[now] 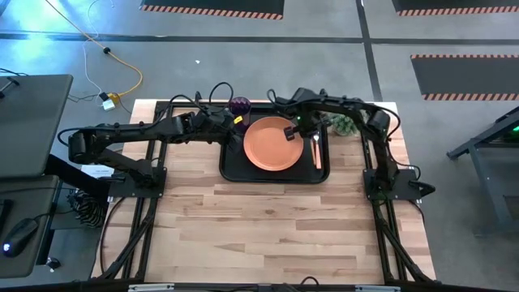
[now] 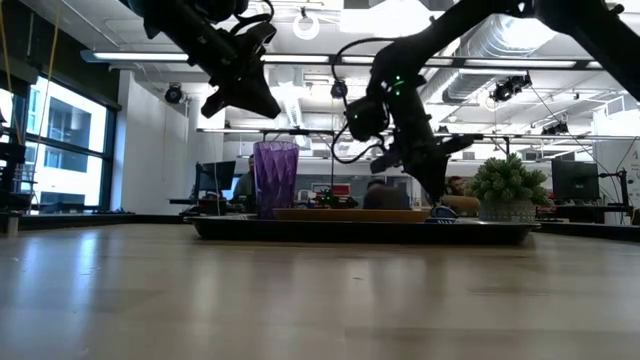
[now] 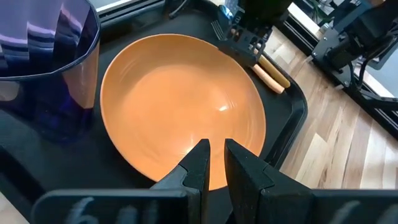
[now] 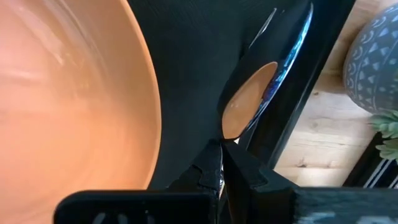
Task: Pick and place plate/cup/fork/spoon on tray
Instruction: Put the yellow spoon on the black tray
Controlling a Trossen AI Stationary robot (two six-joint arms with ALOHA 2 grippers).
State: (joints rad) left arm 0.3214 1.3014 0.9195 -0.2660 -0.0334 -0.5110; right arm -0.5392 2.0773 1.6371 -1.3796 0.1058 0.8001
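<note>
The spoon, now held between plate and fork, will be let go by my right gripper on the black tray's bottom between the orange plate (image 1: 311,152) (image 4: 202,158) and the fork.
The black tray (image 1: 229,166) holds the orange plate (image 1: 272,144). The purple cup (image 1: 240,105) stands upright in the tray's far left corner. The fork (image 3: 272,74) lies along the tray's right side, tines (image 3: 217,28) toward the far edge. My right gripper (image 4: 221,152) is between the plate and the fork, pointing steeply down, shut on the spoon (image 4: 250,99). My left gripper (image 3: 216,157) hovers above the plate's left rim beside the cup (image 3: 46,56), fingers a little apart with nothing between them. My right gripper pinches the spoon between its two fingers at the narrow end of the bowl (image 4: 227,132), coming from above and pointing steeply down. The silver bowl sticks out past the fingertips, low over the tray floor. The fingers hide the handle. Whether the spoon touches the tray, I cannot tell.
A small potted plant (image 1: 341,124) in a grey patterned pot (image 4: 373,59) stands just beyond the tray's far right corner. Bare wooden table (image 1: 268,231) stretches from the tray toward the near edge.
</note>
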